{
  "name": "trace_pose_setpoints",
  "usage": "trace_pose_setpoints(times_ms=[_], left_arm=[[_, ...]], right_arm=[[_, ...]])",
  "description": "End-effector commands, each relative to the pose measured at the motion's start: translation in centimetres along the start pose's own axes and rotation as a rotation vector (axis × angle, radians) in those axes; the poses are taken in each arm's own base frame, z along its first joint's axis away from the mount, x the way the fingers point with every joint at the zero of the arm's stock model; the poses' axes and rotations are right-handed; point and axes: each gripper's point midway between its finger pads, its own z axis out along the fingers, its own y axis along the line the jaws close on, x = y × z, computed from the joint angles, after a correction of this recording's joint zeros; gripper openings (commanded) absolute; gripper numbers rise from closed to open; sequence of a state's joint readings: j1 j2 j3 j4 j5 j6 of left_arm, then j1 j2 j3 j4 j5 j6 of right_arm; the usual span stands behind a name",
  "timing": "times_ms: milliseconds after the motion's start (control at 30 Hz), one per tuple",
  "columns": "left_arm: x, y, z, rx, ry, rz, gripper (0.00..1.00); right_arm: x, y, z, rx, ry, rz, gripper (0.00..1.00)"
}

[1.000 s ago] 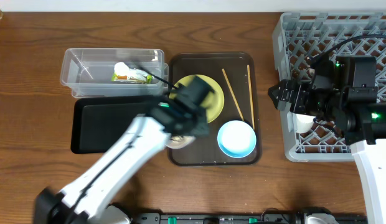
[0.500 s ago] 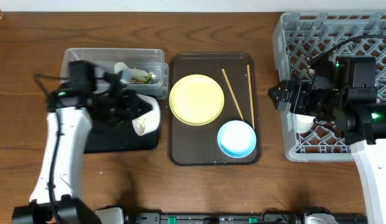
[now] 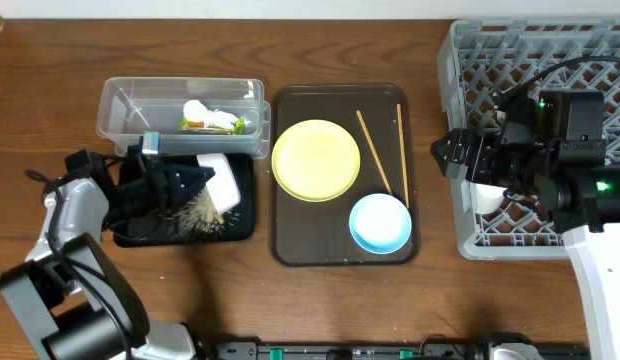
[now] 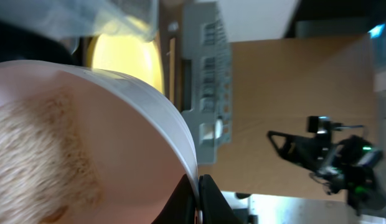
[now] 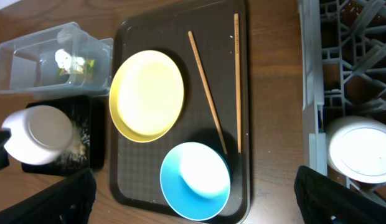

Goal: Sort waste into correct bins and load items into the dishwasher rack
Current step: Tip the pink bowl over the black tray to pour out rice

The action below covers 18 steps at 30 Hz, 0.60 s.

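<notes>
Next, I open my left gripper and let the white bowl, now tipped over the black tray, go on the brown tray's bare corner (image 3: 304, 238) that is beside the light blue bowl.
My left gripper (image 3: 190, 180) is shut on the rim of the white bowl (image 3: 220, 180), which is tipped on its side over the black tray (image 3: 140, 180). Rice grains (image 3: 193, 216) lie spilled on that tray. In the left wrist view my jaws (image 4: 198, 200) pinch the bowl's rim (image 4: 174, 124), with rice (image 4: 37, 149) still inside. The clear tub (image 3: 130, 105) holds the snack wrapper (image 3: 222, 125) and the white scrap (image 3: 195, 108). The yellow-green plate (image 3: 316, 160), two chopsticks (image 3: 375, 155) and the light blue bowl (image 3: 380, 222) lie on the brown tray (image 3: 335, 255). My right gripper (image 3: 445, 155) is open and empty at the rack's left edge.
The grey dishwasher rack (image 3: 530, 60) fills the right side, with a small white cup (image 5: 364, 152) at its near-left corner. In the right wrist view the plate (image 5: 146, 93), blue bowl (image 5: 194, 180) and chopsticks (image 5: 207, 99) lie below the open gripper (image 5: 196, 186).
My left arm carried the white bowl off the brown tray to the left, over the black tray, and tipped it; rice now lies on the tray. The right arm has not moved.
</notes>
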State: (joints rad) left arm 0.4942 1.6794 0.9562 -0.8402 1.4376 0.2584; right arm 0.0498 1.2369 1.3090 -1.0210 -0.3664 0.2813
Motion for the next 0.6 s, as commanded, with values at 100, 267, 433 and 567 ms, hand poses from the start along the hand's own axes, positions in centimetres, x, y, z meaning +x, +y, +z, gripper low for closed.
trace_pose_setpoints(times_ms=[100,267,433,567], left_arm=[[-0.9,-0.9,-0.4,0.056,-0.034,0.090,0.06],[-0.9,-1.9,-0.4,0.098,-0.039,0.088,0.06],[-1.1,-1.1,-0.4,0.060,-0.038,0.116,0.06],[-0.5,-1.9,-0.4,0.101,-0.033,0.055,0.06]], right_arm=[[0.2,0.2,0.1,-0.004,0.008,0.005,0.99],[0.2,0.2,0.1,-0.004,0.009,0.005,0.99],[0.3,0.2,0.1,-0.003,0.012,0.006,0.99],[0.4,0.2,0.1,-0.002,0.014,0.007,0.99]])
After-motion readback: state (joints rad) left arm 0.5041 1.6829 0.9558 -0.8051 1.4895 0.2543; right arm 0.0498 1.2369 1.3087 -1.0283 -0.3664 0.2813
